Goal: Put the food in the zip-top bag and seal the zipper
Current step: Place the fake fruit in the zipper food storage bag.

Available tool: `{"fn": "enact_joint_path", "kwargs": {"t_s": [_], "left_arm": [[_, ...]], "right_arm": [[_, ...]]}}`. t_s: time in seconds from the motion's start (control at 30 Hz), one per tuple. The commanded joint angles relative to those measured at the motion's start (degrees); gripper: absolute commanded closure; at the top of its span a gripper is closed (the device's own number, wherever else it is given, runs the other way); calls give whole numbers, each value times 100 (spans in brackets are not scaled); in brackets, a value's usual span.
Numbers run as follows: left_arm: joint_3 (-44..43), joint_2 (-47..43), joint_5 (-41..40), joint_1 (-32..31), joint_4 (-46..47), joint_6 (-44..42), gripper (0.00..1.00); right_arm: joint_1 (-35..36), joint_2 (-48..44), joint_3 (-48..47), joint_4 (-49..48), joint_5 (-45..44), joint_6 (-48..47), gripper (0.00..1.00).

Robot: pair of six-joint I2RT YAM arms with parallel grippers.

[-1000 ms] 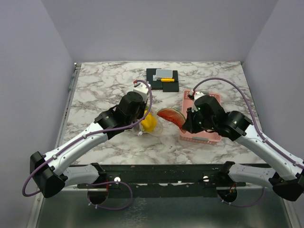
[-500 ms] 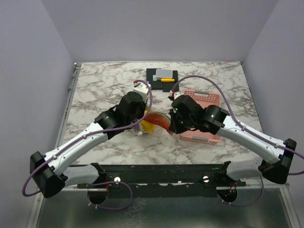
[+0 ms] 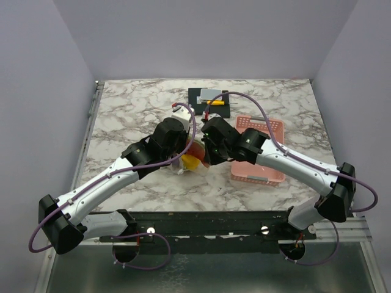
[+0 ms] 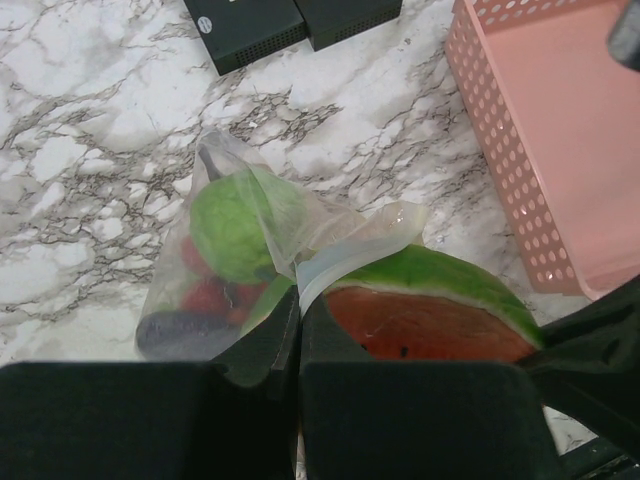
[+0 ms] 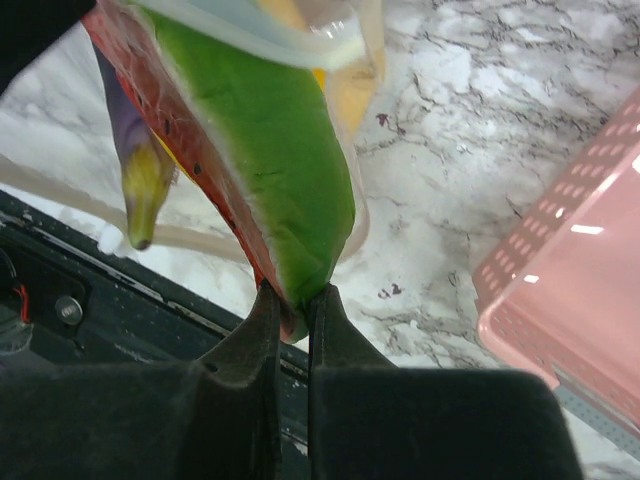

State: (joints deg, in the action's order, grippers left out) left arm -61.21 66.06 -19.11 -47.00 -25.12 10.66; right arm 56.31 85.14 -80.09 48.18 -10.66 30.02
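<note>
The watermelon slice sticks out past the bag's rim, so the robot's right gripper should take the bag rim's free side [image 5: 350,48] and lift the bag with the left gripper before sealing.
The clear zip-top bag [image 4: 240,250] lies on the marble table and holds a green fruit [image 4: 232,228], red pieces and a dark item. My left gripper [image 4: 297,310] is shut on the bag's rim and holds its mouth up. My right gripper [image 5: 292,305] is shut on the tip of a watermelon slice [image 5: 265,140], green rind and red flesh. The slice [image 4: 425,315] sits at the bag's mouth, partly under the bag's white zipper rim. In the top view both grippers meet over the bag [image 3: 194,160], which shows yellow and red food.
The pink perforated basket [image 3: 259,149] stands just right of the bag, under the right arm. A black base with a yellow-and-grey item [image 3: 211,101] sits at the back middle. The table's near edge and a black rail run just below the bag.
My right arm has carried the watermelon slice leftward from the pink basket to the bag's mouth. The left gripper has held still on the bag.
</note>
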Motion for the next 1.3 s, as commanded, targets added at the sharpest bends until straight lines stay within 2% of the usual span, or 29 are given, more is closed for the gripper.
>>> {"fn": "enact_joint_path", "kwargs": {"t_s": [0.0,0.43,0.73,0.8,0.9,1.1,1.27], "left_arm": [[-66,-95,187,-27,105,66,100],[-75,-78,410,-25,104,77,100],[-71,-32,475,-26,105,71,100],[-70,-21,470,-28,104,73,100],[-75,-15,473,-26,104,68,100],[-75,-6,492,-26,104,64,100],[-73,12,502,-23,97,69,100]], "right_arm": [[59,338,-353,-316,-81,82,99],[67,1195,-954,-940,-42,144,99],[64,1469,-1179,-1414,-412,241,99],[64,1491,-1253,-1358,-478,284,94],[64,1392,-1276,-1296,-581,339,93],[64,1037,-955,-1821,-303,411,86],[73,1007,-785,-2142,-288,501,68]]}}
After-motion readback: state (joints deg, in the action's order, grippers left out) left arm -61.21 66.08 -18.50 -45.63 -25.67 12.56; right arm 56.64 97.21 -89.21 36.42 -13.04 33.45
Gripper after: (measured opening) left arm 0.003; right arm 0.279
